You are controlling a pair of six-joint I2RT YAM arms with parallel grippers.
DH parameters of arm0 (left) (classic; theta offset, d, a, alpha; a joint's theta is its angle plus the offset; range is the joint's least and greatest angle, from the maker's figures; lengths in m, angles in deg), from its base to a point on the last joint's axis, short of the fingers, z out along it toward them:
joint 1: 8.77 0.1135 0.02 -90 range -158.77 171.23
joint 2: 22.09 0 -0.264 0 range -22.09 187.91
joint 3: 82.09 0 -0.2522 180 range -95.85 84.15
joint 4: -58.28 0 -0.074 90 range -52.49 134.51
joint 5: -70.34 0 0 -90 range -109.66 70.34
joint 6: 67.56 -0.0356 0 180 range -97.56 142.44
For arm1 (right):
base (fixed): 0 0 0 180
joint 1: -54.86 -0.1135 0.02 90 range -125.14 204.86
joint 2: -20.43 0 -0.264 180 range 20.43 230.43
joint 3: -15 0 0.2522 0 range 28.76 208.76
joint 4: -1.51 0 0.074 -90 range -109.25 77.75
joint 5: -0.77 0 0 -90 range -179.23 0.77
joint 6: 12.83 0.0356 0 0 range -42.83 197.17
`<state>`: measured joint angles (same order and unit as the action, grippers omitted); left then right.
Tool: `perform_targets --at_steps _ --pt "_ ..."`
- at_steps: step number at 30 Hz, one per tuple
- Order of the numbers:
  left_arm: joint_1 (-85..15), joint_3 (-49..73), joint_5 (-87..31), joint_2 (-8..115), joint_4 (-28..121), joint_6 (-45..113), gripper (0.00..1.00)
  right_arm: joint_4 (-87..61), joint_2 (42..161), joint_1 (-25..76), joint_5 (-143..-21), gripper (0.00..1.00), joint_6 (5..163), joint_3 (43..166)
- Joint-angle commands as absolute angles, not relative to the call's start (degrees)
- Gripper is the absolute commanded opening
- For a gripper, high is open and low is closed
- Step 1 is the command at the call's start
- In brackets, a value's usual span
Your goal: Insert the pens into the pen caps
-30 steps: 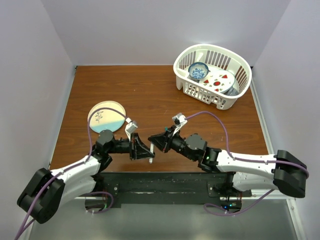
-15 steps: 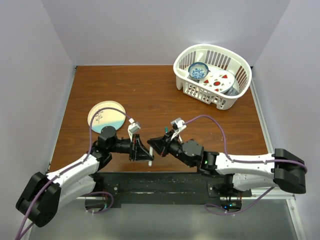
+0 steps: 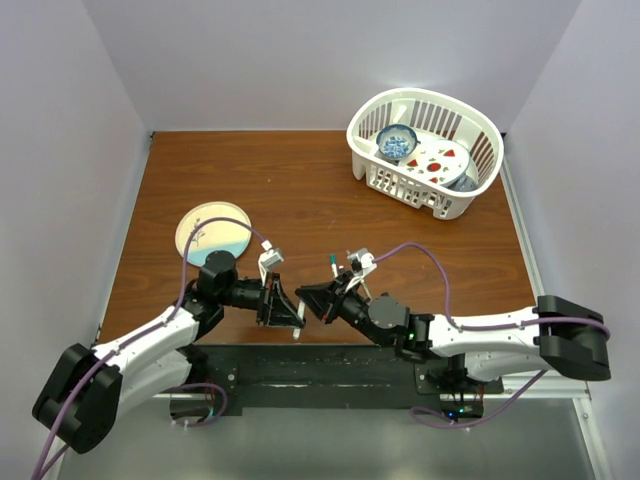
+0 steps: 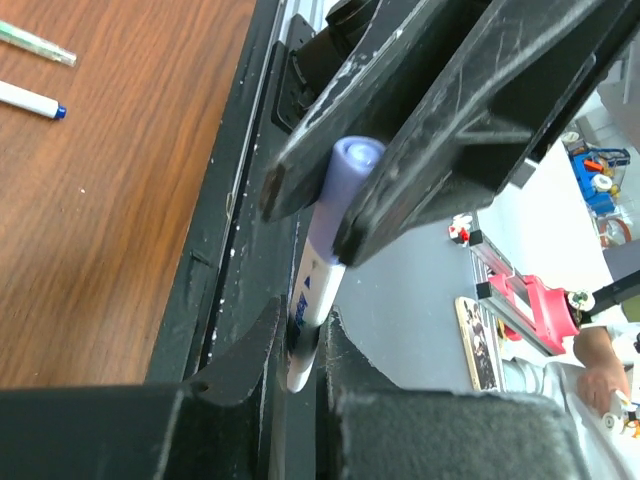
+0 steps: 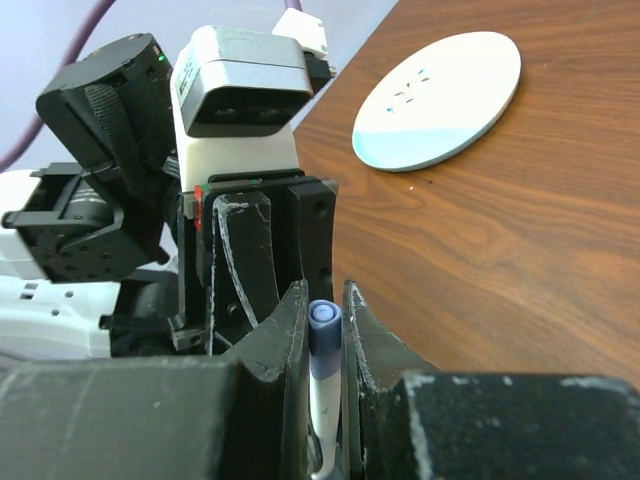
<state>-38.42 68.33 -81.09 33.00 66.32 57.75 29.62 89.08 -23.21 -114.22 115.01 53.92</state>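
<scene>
Next, my left gripper sets the lavender-capped white pen, now held well above the table's near edge, down on the brown table (image 3: 331, 279), next to the teal-capped pen.
A white pen (image 4: 318, 288) wearing a lavender pen cap (image 4: 355, 160) is gripped at both ends, well above the table's near edge. My left gripper (image 4: 300, 325) is shut on the white barrel. My right gripper (image 5: 325, 300) is shut on the lavender cap (image 5: 325, 325), its white barrel running down between the jaws. From above, the left gripper (image 3: 288, 305) and right gripper (image 3: 310, 300) meet tip to tip, with the pen's white end (image 3: 298, 332) poking out below. Three more pens lie on the wood: a clear greenish one (image 4: 35, 43), a white, blue-tipped one (image 4: 30, 100) and one with a teal cap.
A round cream and blue plate (image 3: 213, 232) lies at the left of the brown table. A white basket (image 3: 470, 190) with a bowl and dishes stands at the back right. The black base rail (image 3: 320, 365) runs just below the grippers.
The right gripper has slid slightly towards the near edge. The left gripper shifted slightly with it. Both grips have stayed shut.
</scene>
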Motion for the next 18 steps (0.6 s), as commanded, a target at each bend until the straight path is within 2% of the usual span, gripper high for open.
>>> perform_targets --at_steps 1,7,11,18 --pt "-32.0 54.5 -53.1 32.6 84.9 60.5 0.00 15.1 94.9 -36.4 -83.2 0.00 120.2 50.8" --pt "-29.6 53.8 -53.3 31.4 82.2 59.3 0.00 11.7 94.2 -37.3 -83.2 0.00 119.8 49.8" --pt "-27.1 54.1 -55.7 32.3 84.3 61.6 0.00 9.7 96.3 -39.5 -87.2 0.00 119.8 50.8" --pt "-28.1 54.9 -54.2 28.4 78.5 59.3 0.00 6.6 95.4 -39.5 -94.7 0.00 119.9 56.9"
